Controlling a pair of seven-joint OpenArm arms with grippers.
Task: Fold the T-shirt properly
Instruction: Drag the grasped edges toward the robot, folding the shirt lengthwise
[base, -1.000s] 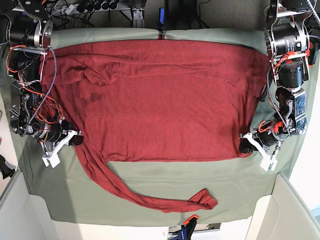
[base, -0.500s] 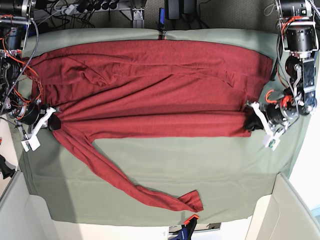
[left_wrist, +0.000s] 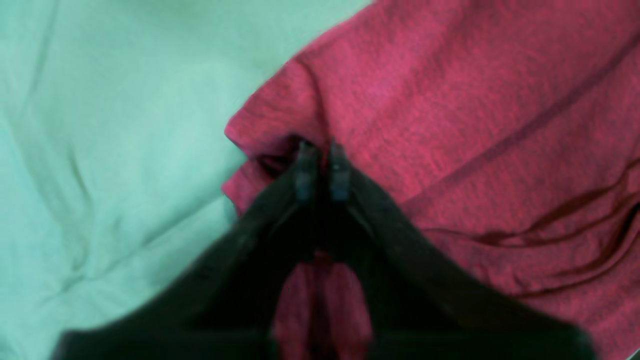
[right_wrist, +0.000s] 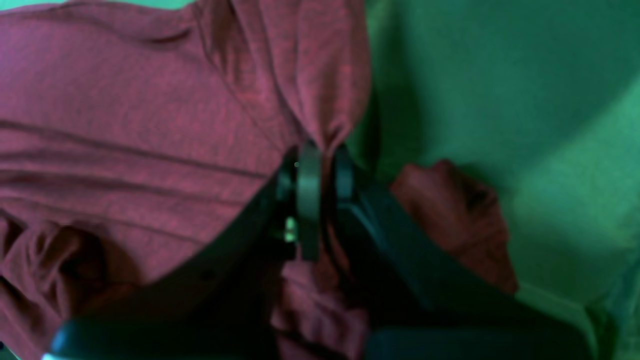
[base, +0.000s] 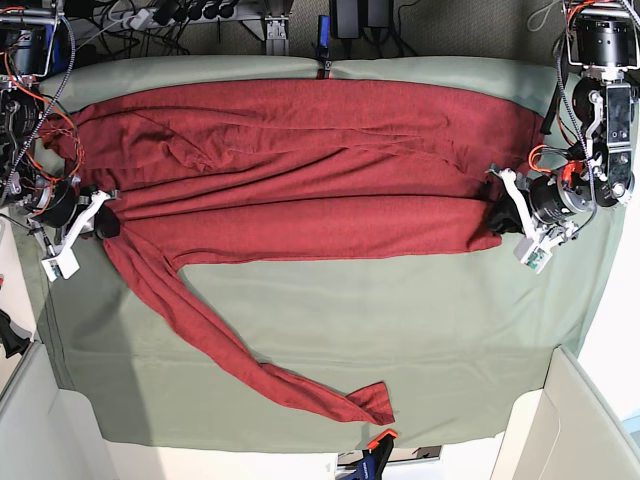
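Next, my left gripper opens its fingers and pinches the corner's outer edge (left_wrist: 236, 132) before moving the cloth, because the T-shirt's folded corner curls out past those fingers.
The dark red T-shirt (base: 300, 170) lies across the far half of the green table cover (base: 420, 330), its lower part doubled up over itself. One long sleeve (base: 250, 370) trails toward the near edge. My left gripper (base: 497, 215) sits at the shirt's right corner. In the left wrist view its fingertips (left_wrist: 306, 170) stand a narrow slit apart at the folded corner of the T-shirt (left_wrist: 450, 100); whether cloth is pinched is unclear. My right gripper (base: 103, 225) is at the left corner, shut on a bunch of the T-shirt (right_wrist: 125, 100) between its pads (right_wrist: 309, 200).
White side walls (base: 590, 410) rise at both near corners. An orange and blue clamp (base: 375, 445) grips the near table edge. Cables and power strips (base: 190, 12) run behind the far edge. Bare green cover lies in front of the shirt.
Both grippers carried the shirt's lower hem up toward the far side, doubling the body over. The loose sleeve dragged left and up with it.
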